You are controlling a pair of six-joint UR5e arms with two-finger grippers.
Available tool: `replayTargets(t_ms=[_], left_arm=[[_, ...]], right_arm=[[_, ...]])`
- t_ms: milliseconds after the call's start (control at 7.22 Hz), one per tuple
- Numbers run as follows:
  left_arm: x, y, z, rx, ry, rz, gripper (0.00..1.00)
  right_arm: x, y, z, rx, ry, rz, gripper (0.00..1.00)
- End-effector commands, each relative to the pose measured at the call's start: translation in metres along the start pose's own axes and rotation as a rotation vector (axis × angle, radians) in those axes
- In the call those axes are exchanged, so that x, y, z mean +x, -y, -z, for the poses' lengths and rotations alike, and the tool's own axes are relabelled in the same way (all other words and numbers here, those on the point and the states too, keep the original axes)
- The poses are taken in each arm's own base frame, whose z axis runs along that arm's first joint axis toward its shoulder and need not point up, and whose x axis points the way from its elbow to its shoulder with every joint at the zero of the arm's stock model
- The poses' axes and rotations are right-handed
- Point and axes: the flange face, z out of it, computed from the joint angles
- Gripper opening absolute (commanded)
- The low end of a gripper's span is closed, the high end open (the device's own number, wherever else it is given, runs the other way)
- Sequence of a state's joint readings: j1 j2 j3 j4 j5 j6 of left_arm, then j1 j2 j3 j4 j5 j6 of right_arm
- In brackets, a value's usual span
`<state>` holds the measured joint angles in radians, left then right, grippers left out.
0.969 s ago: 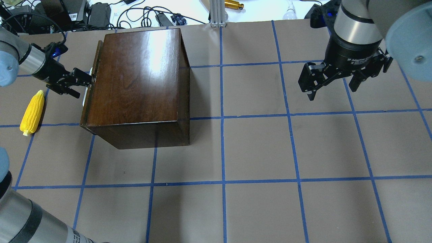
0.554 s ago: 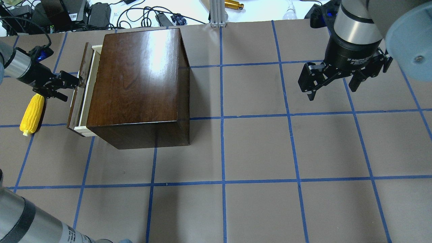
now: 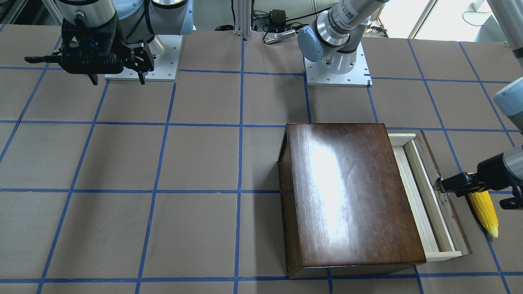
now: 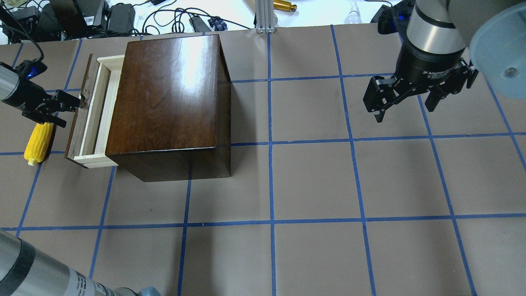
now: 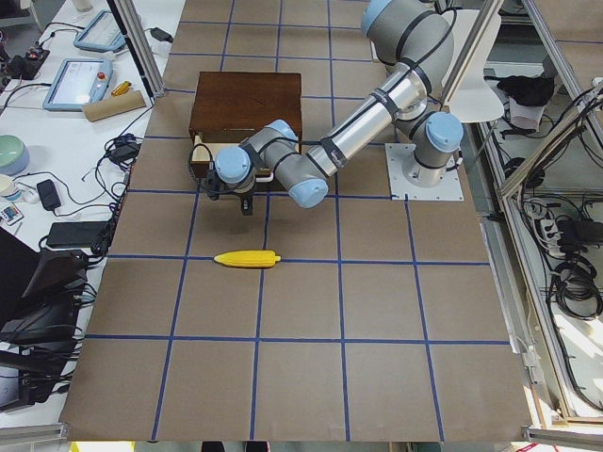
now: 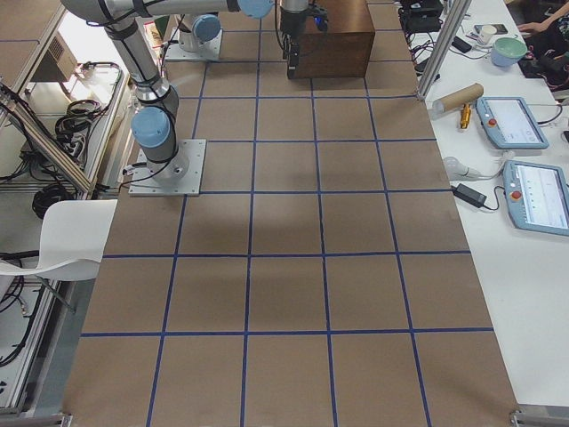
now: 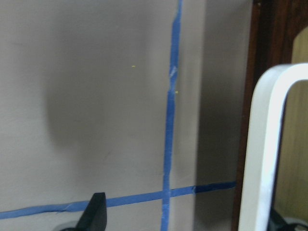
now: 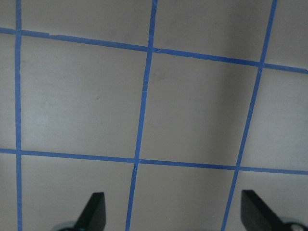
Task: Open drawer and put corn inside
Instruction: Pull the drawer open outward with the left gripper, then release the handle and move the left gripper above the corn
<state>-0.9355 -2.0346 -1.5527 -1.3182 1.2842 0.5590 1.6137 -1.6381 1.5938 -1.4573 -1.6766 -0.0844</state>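
Observation:
I will next pull the drawer a little further open with my left gripper, before I move it over to the yellow corn (image 3: 480, 198) beside the drawer's front panel.
The glossy dark-brown box (image 4: 168, 94) stands at the table's left; it also shows in the front view (image 3: 347, 192). Its drawer (image 4: 96, 111), pale wood with a dark front panel (image 4: 79, 119), is partly pulled out to the left. My left gripper (image 4: 72, 113) is open, one finger hooked at the white loop pull (image 7: 262, 144). The yellow corn (image 4: 37, 144) lies on the table just left of the drawer front, its upper end under the gripper. It also shows in the front view (image 3: 484, 210). My right gripper (image 4: 404, 114) is open and empty, high at the far right.
Cables, power adapters and an aluminium post (image 4: 265, 16) lie beyond the table's far edge. The two arm bases (image 3: 337, 67) are bolted at the robot's side. Blue tape lines grid the brown table (image 4: 312, 181).
The drawer has slid out to the left, from nearly shut to partly open. My left gripper has moved left with the pull, over the corn's end. The right arm has not moved.

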Motion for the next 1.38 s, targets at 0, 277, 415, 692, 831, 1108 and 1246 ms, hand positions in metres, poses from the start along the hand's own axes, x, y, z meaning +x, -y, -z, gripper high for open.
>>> replayTargets(t_ms=[0, 277, 415, 692, 831, 1108, 1246], left_arm=[[-0.007, 0.001, 0.007, 0.013, 0.005, 0.000, 1.00], [-0.019, -0.003, 0.012, 0.022, 0.007, 0.005, 1.00], [-0.018, -0.003, 0.014, 0.024, 0.008, 0.006, 1.00], [-0.007, -0.004, 0.039, 0.048, 0.048, -0.007, 1.00], [-0.005, -0.002, 0.060, 0.038, 0.121, -0.017, 1.00], [-0.019, 0.000, 0.084, -0.012, 0.280, -0.041, 1.00], [-0.032, 0.005, 0.086, -0.047, 0.350, -0.088, 1.00]], right_arm=[[0.000, 0.000, 0.000, 0.000, 0.000, 0.000, 1.00], [0.000, 0.000, 0.000, 0.000, 0.000, 0.000, 1.00], [0.000, 0.000, 0.000, 0.000, 0.000, 0.000, 1.00], [0.000, 0.000, 0.000, 0.000, 0.001, 0.000, 1.00], [0.000, 0.000, -0.001, -0.001, 0.000, 0.000, 1.00], [0.000, 0.000, 0.000, 0.000, 0.000, 0.000, 1.00], [0.000, 0.000, 0.000, 0.000, 0.001, 0.000, 1.00]])
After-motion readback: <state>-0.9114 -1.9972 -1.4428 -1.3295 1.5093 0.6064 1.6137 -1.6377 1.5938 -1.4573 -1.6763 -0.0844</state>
